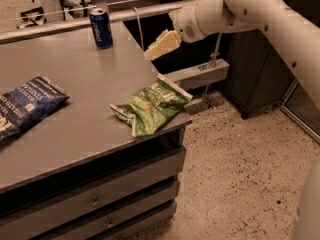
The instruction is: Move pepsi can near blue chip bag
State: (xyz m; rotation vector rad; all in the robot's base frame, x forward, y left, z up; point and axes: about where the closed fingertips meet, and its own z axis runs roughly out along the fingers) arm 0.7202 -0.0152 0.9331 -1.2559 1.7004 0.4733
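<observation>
I will next move my gripper to the pepsi can at the far edge of the table and close it around the can's middle (102, 31).
The pepsi can (101, 28), blue with white lettering and a silver top, stands upright at the far edge of the grey table (75, 84). The blue chip bag (25, 106), dark navy with white lettering, lies flat at the table's left edge, partly cut off by the frame. My gripper (159, 45), cream-coloured on a white arm, hovers above the table's far right corner. It is to the right of the can, apart from it, and holds nothing that I can see.
A green chip bag (150, 106) lies crumpled at the table's front right corner. A metal rail (60, 26) runs behind the table. Drawers (100, 199) sit under the tabletop. A dark cabinet (250, 79) and speckled floor (235, 174) are to the right.
</observation>
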